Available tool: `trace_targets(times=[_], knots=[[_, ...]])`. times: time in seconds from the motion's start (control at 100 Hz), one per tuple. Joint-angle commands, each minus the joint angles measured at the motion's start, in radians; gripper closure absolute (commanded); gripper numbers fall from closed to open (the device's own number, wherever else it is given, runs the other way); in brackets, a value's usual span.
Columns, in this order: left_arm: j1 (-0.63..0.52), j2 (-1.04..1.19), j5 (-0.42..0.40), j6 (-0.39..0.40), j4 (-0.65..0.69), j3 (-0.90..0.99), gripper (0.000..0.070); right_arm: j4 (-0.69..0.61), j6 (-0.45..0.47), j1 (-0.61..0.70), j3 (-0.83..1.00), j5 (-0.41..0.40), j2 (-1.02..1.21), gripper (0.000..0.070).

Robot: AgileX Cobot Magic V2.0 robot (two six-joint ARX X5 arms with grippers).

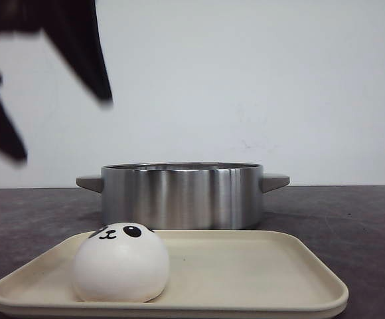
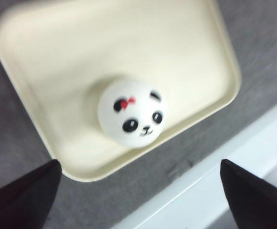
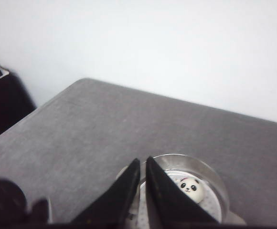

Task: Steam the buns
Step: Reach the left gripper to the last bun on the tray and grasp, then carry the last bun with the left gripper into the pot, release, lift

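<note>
Next, my left gripper moves down to the white panda-faced bun on the cream tray and closes around the bun's sides [image 1: 121, 263] [image 2: 132, 114].
One white panda-faced bun [image 1: 121, 262] sits at the left of the cream tray [image 1: 259, 266]; the left wrist view shows this bun [image 2: 131, 112] with a red bow, on the tray [image 2: 57, 57]. My left gripper [image 2: 139, 179] hangs open above the tray's edge, its fingers [image 1: 6, 136] blurred at the front view's upper left. Another bun [image 3: 190, 187] lies inside the steel pot [image 3: 210, 179], which stands behind the tray [image 1: 182, 195]. My right gripper [image 3: 143, 164] is shut and empty, high above the pot.
The dark grey table [image 1: 352, 212] runs back to a white wall [image 1: 245, 80]. A white ledge [image 2: 253, 157] borders the table near the tray. Dark equipment [image 3: 0, 95] stands beyond the table's far corner.
</note>
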Motion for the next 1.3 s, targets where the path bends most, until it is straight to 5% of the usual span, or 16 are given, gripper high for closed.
trace_targets(times=[0.0, 0.64, 0.72, 0.84, 1.11, 1.29], knots=[[-0.027, 0.048, 0.001, -0.032, 0.041, 0.008, 0.0000, -0.010, -0.011, 0.010, 0.016, 0.020, 0.008, 0.0685], [-0.114, 0.380, -0.047, -0.061, 0.217, 0.008, 0.0004, -0.064, -0.007, 0.010, 0.014, 0.028, 0.007, 0.0685], [-0.114, 0.380, -0.079, -0.064, 0.217, 0.008, 0.0173, -0.072, -0.007, 0.010, 0.014, 0.028, 0.007, 0.0685], [-0.114, 0.378, -0.079, -0.045, 0.198, 0.008, 0.0700, -0.080, -0.006, 0.010, 0.014, 0.028, 0.007, 0.0685], [-0.111, 0.225, -0.091, -0.031, 0.199, 0.105, 0.0690, -0.090, -0.007, 0.010, 0.014, 0.028, 0.007, 0.0685], [-0.074, 0.188, -0.233, 0.046, 0.199, 0.289, 0.0690, -0.089, -0.006, 0.010, 0.014, 0.028, 0.007, 0.0685]])
